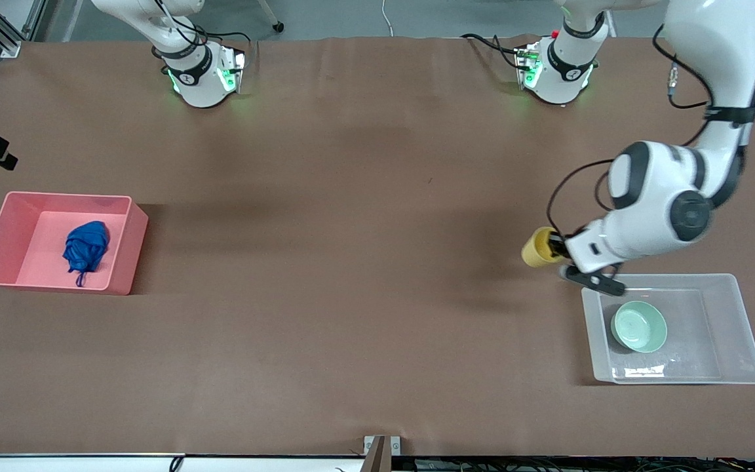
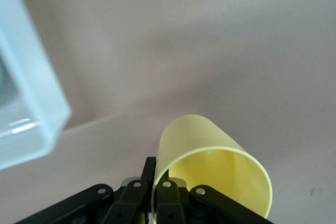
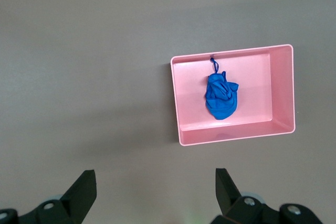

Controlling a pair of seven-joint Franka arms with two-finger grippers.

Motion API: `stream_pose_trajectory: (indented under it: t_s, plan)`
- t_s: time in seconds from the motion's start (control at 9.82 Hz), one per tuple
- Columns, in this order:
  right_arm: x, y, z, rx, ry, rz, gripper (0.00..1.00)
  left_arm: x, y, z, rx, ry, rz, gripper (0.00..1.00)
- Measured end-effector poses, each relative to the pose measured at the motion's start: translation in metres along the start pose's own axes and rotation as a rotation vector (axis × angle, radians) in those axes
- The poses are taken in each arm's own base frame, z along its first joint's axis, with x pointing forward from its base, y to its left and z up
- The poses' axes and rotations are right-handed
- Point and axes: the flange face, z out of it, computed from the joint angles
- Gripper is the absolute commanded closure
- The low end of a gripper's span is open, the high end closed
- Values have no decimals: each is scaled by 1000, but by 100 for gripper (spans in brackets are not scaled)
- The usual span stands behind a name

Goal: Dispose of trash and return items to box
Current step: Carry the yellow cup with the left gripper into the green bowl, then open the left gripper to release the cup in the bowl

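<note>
The yellow cup will leave my left gripper inside the mint-green bowl [image 1: 642, 327] in the clear box. The cup is now tilted over the bare table.
My left gripper [image 1: 556, 248] is shut on the rim of the yellow cup [image 1: 537, 248], one finger inside and one outside. It holds the cup tilted on its side over the bare table, just beside a corner of the clear box [image 1: 741, 314]. In the left wrist view the left gripper [image 2: 157, 176] pinches the cup's wall [image 2: 210, 150], with the box's corner [image 2: 29, 103] close by. The mint-green bowl [image 1: 639, 326] lies in the box. The blue cloth wad [image 1: 86, 246] lies in the pink bin [image 1: 125, 246]. My right gripper [image 3: 155, 184] is open and empty, high over the table, with the wad [image 3: 221, 97] and bin [image 3: 281, 93] in its view.
The pink bin stands at the right arm's end of the table, the clear box at the left arm's end, nearer the front camera. Brown tabletop [image 1: 351, 262] spreads between them. The arm bases [image 1: 200, 72] stand along the table's edge by the robots.
</note>
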Motion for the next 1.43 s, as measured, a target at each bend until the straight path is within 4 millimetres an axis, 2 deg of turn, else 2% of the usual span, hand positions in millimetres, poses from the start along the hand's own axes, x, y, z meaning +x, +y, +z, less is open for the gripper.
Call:
stream_pose_trajectory:
  t_s: [0.2,0.31,0.41,0.51,0.61,0.81,1.02,1.12,1.22,1.32,1.43]
  plan:
    - [0,-1,0,0,-1,-2,0,17,-61,-49,42,88,-85,100]
    - [0,-2,0,1,-1,-3,0,23,-92,-56,63,108,-127,100]
    - [0,-3,0,1,-1,-5,0,26,-124,-49,81,104,-169,99]
    - [0,-3,0,1,0,-6,0,29,-155,-29,99,83,-199,99]
    - [0,-4,0,1,0,-7,0,33,-176,-5,111,59,-208,99]
    - [0,-5,0,2,0,-8,0,40,-196,29,131,54,-211,99]
    - [0,-4,0,2,0,-8,0,45,-210,49,154,85,-220,96]
    - [0,-4,0,2,0,-7,0,45,-215,60,161,92,-223,81]
    - [0,-3,0,2,0,-6,0,45,-220,69,167,93,-228,27]
    - [0,-3,0,2,0,-6,0,44,-223,73,168,92,-231,6]
    - [0,-3,0,2,0,-5,0,46,-224,70,172,101,-231,0]
